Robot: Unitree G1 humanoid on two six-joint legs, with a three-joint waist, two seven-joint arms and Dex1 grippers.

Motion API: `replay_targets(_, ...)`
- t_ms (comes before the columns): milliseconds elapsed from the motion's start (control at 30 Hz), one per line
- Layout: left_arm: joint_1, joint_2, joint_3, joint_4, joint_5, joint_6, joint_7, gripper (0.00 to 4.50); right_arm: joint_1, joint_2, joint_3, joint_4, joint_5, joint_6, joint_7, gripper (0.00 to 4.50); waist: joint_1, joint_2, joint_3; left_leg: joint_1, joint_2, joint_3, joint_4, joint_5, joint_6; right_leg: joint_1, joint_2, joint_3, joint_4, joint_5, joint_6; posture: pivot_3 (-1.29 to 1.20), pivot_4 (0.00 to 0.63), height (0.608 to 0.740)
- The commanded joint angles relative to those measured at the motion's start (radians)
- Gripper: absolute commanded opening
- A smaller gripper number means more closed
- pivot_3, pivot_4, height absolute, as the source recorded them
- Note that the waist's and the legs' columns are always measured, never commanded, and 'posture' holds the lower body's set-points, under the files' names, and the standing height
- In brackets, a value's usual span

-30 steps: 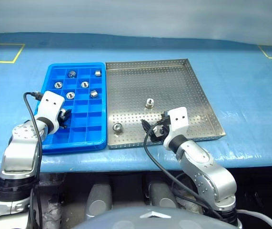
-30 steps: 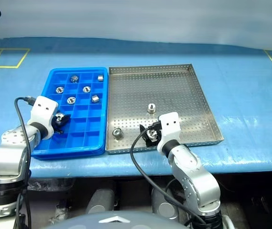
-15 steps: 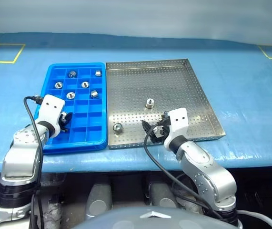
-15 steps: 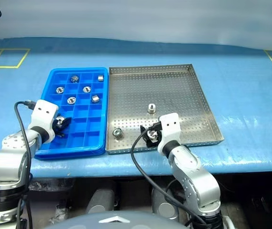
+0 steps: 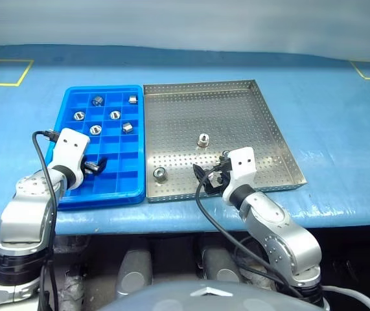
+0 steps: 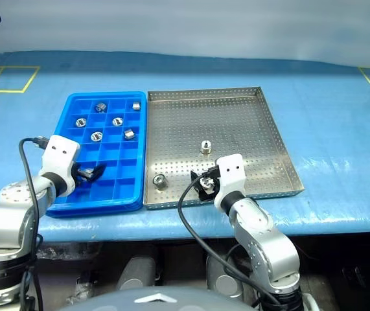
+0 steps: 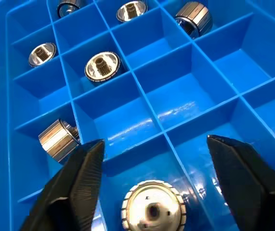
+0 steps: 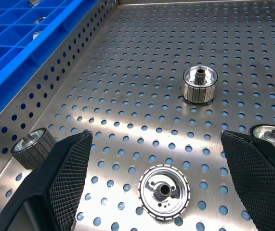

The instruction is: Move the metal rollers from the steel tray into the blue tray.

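Note:
Next, my left gripper grips the sides of the metal roller point(image 5: 160, 174) that lies nearest the blue tray, inside the near edge of the steel tray.
The blue tray point(image 5: 104, 197) lies left of the steel tray point(image 5: 236, 110). My left gripper point(image 5: 94, 166) hangs open over the blue tray's near left cells. In the left wrist view a metal roller point(image 7: 152, 207) rests in the cell below its spread fingers point(image 7: 84, 173). Several more rollers sit in the far cells, two of them point(image 5: 95, 129) in the third row. My right gripper point(image 5: 212, 176) is open just above the steel tray's front, straddling a roller point(image 8: 164, 191) without touching it. Other rollers point(image 5: 203, 139) point(image 5: 160, 173) lie loose on the perforated floor.
Both trays rest on a blue table cover point(image 5: 327, 116) with yellow tape marks point(image 5: 3, 71) at the far corners. The steel tray's low rim point(image 5: 282, 139) runs along its right side. Black cables point(image 5: 201, 207) trail from both wrists.
My left gripper has gone from shut on a roller to open, and the roller now sits in a near cell of the blue tray. The right arm has kept still.

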Motion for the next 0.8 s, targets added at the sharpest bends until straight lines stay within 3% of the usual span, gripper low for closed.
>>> replay_targets(33, -0.047, -0.002, 0.008, -0.046, -0.007, -0.029, 0.013, 4.43, -0.001, 0.004, -0.003, -0.026, 0.003, -0.01, -0.003, 4.5, 0.0, 0.0, 0.0, 0.0, 0.0, 0.0, 0.0, 0.0, 0.0, 0.0, 0.0, 0.0, 0.0, 0.0, 0.0, 0.02, 0.15, 0.74)
replay_targets(267, -0.246, -0.026, -0.05, -0.035, -0.18, -0.103, -0.164, 4.43, -0.005, 0.012, -0.005, -0.031, 0.001, -0.009, -0.008, 4.5, 0.008, -0.001, 0.0, -0.001, -0.001, 0.0, 0.0, 0.0, 0.0, 0.0, 0.0, 0.0, -0.001, 0.0, 0.0, 0.01, 0.15, 0.74)
replay_targets(467, -0.39, 0.157, -0.212, 0.116, -0.266, -0.173, -0.493, 4.43, -0.011, 0.02, -0.017, -0.028, 0.001, -0.015, -0.015, 4.5, -0.007, 0.0, 0.001, 0.0, 0.0, 0.0, -0.003, 0.0, 0.0, -0.001, 0.001, 0.0, -0.001, 0.0, -0.001, 0.0, 0.15, 0.74)
replay_targets(600, -0.517, 0.268, -0.402, 0.267, -0.196, -0.241, -0.683, 4.43, -0.001, 0.024, -0.019, -0.027, -0.002, -0.022, -0.023, 4.5, -0.008, 0.0, 0.001, 0.0, 0.0, -0.001, -0.003, 0.0, 0.0, -0.001, 0.002, 0.0, -0.001, -0.001, -0.002, -0.01, 0.15, 0.74)
replay_targets(800, -0.723, 0.225, -0.617, 0.535, -0.1, -0.334, -0.885, 4.43, 0.019, 0.036, -0.019, -0.024, -0.008, -0.041, -0.037, 4.5, -0.007, 0.0, 0.001, -0.001, 0.0, 0.0, -0.003, 0.0, 0.0, -0.001, 0.002, 0.0, -0.002, -0.001, -0.001, -0.04, 0.15, 0.74)
